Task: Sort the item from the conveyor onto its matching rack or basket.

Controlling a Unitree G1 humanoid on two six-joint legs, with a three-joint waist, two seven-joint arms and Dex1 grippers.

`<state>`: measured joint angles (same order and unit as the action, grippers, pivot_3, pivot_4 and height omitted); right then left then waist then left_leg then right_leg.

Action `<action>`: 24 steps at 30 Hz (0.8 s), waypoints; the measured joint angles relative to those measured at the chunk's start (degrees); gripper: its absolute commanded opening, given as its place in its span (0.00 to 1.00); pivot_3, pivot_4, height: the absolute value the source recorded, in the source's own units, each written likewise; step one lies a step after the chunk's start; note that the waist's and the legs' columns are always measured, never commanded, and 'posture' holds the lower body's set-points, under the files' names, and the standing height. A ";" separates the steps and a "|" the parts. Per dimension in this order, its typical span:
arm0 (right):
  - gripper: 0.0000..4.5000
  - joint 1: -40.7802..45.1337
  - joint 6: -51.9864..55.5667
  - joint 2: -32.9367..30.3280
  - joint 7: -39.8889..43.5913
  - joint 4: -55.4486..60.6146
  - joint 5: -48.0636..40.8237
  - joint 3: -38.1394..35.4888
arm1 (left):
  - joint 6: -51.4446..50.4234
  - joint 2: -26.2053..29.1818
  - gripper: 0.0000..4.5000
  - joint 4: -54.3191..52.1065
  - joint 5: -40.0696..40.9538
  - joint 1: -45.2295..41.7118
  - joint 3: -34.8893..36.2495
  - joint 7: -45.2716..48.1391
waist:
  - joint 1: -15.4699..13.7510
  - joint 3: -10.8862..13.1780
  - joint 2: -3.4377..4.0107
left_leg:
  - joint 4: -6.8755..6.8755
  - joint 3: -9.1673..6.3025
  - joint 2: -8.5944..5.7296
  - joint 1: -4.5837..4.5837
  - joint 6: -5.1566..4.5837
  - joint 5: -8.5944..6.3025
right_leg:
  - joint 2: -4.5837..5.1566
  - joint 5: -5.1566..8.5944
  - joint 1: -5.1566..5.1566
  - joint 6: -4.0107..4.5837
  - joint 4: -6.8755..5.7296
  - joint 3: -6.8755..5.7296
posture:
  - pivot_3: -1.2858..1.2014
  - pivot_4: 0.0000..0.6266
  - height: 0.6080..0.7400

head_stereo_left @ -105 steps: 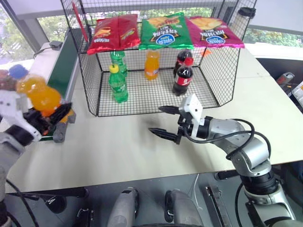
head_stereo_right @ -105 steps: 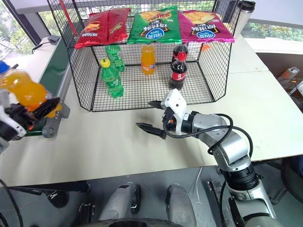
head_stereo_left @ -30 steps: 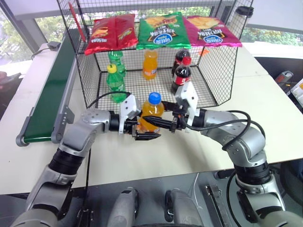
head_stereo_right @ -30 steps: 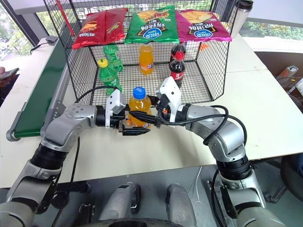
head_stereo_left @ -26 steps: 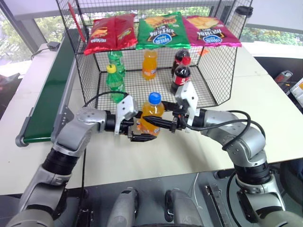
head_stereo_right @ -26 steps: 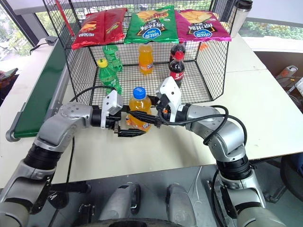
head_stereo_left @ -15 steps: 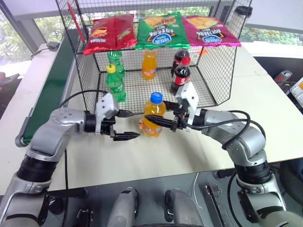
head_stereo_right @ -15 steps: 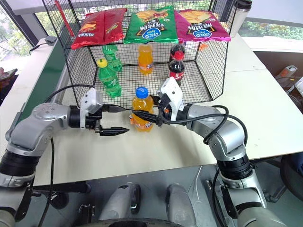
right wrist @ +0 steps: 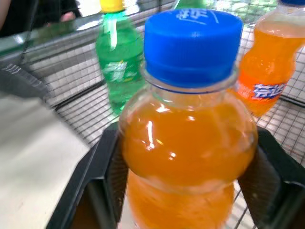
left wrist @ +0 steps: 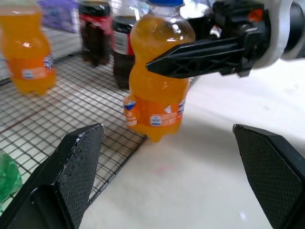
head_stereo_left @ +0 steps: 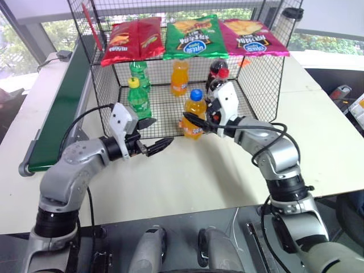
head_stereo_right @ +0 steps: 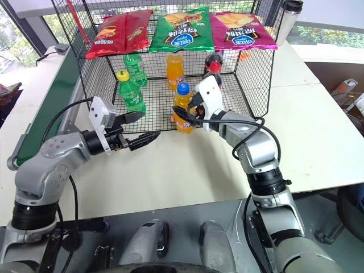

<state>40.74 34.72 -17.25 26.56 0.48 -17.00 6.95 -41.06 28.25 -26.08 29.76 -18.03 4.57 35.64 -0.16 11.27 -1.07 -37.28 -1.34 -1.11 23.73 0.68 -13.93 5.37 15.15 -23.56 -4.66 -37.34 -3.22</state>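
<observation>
My right gripper will set the orange soda bottle, now upright at the basket's open front edge, down on the bottom of the basket, in front of the other orange bottle [head_stereo_left: 183, 120].
The item, an orange soda bottle [head_stereo_left: 195, 114] with a blue cap, is upright at the open front edge of the black wire basket [head_stereo_left: 267, 85]. My right gripper [head_stereo_left: 192, 120] is shut on its body, one black finger [left wrist: 200, 56] crossing the front of the bottle [left wrist: 157, 90]. In the right wrist view the bottle [right wrist: 186, 148] sits between the fingers. My left gripper [head_stereo_left: 154, 134] stands open to the bottle's left above the table, apart from it and holding nothing. The green conveyor [head_stereo_left: 62, 114] runs along the table's left side.
Inside the basket stand two green bottles [head_stereo_left: 138, 99], another orange bottle [head_stereo_left: 181, 77] and cola bottles [head_stereo_left: 216, 71]. Three chip bags [head_stereo_left: 196, 37] lie on the sloped top shelf. A lidded cup [head_stereo_left: 294, 20] stands at the back right. White table [head_stereo_left: 187, 170] lies in front.
My right gripper carried the bottle forward to the basket's front edge. My left gripper, which flanked the bottle a second ago, opened and drew back to the left.
</observation>
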 measured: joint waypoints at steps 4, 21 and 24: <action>0.56 3.12 -3.39 2.32 -1.30 -5.80 2.46 -0.03 | 1.03 -0.55 1.00 0.06 -1.79 0.88 0.83 -4.04 | 0.00 0.00 0.00 | -0.01 0.00 -0.01 -0.05 0.03 0.02 | -0.02 0.00 0.01 0.01 -0.06 -0.01 | 0.52 0.24 0.99; 0.56 11.81 -21.45 9.14 -1.14 -31.12 9.51 0.13 | 2.06 -1.63 1.00 0.11 -3.03 1.71 0.82 -8.67 | 0.98 0.00 0.01 | 0.07 0.01 -0.01 -0.06 0.08 0.05 | -0.01 0.00 -0.01 0.00 -0.06 0.00 | 0.52 0.24 0.99; 0.56 12.83 -23.59 9.46 -1.13 -33.98 10.01 -0.26 | 2.11 -1.87 1.00 0.11 -3.03 1.71 0.82 -8.82 | 0.98 0.00 0.01 | 0.07 0.01 -0.01 -0.08 0.09 0.05 | -0.01 0.00 0.00 0.01 -0.06 0.01 | 0.52 0.24 0.99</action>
<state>53.57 11.13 -7.79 25.42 -33.50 -6.99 6.68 -38.95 26.37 -25.97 26.74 -16.31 5.39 26.82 0.82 11.27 -1.06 -37.21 -1.34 -1.11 23.65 0.77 -13.88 5.36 15.15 -23.56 -4.65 -37.41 -3.21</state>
